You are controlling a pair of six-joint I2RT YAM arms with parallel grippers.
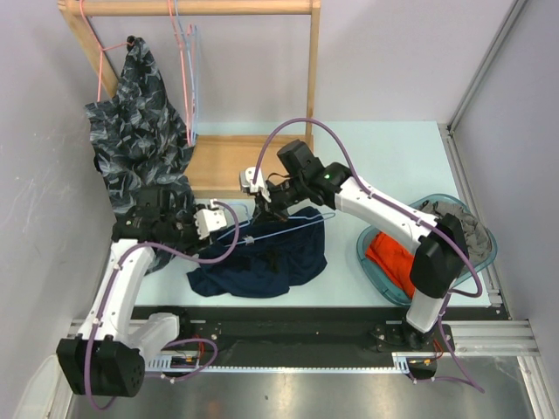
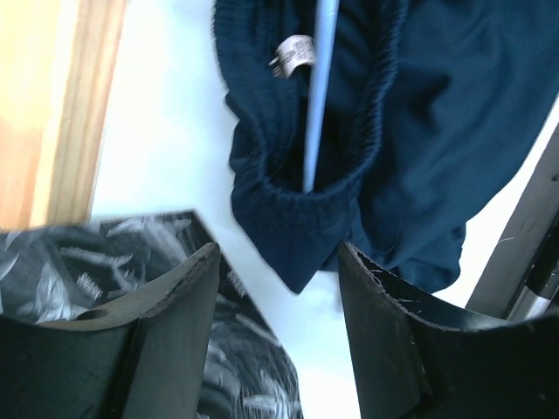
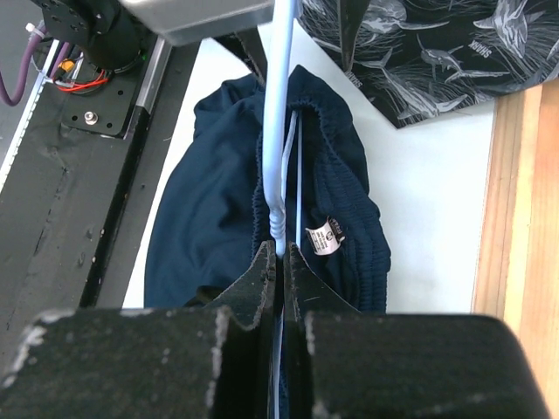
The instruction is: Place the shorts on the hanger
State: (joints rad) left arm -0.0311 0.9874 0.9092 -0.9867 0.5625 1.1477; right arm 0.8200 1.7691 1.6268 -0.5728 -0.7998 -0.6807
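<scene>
The hanger's loose end sticks out past the waistband, so the left gripper should pinch the waistband at the hanger's tucked end (image 2: 301,205) before the right gripper tucks in the loose end.
The navy shorts (image 1: 262,260) lie bunched on the pale table, partly under the light-blue hanger (image 1: 278,230). My right gripper (image 1: 260,212) is shut on the hanger (image 3: 278,113), its fingers pinching the thin blue rod just above the shorts (image 3: 210,201), beside their white label (image 3: 321,236). In the left wrist view one end of the hanger (image 2: 318,96) runs into the elastic waistband of the shorts (image 2: 428,113). My left gripper (image 2: 279,262) stands open just short of the waistband's edge, with nothing between its fingers. From above, the left gripper (image 1: 231,229) sits at the shorts' left side.
A wooden rack (image 1: 201,9) stands at the back left, carrying pink hangers (image 1: 179,52) and a dark printed garment (image 1: 140,131) that drapes down beside my left arm. A teal basket (image 1: 361,249) holding an orange garment (image 1: 389,253) sits at the right.
</scene>
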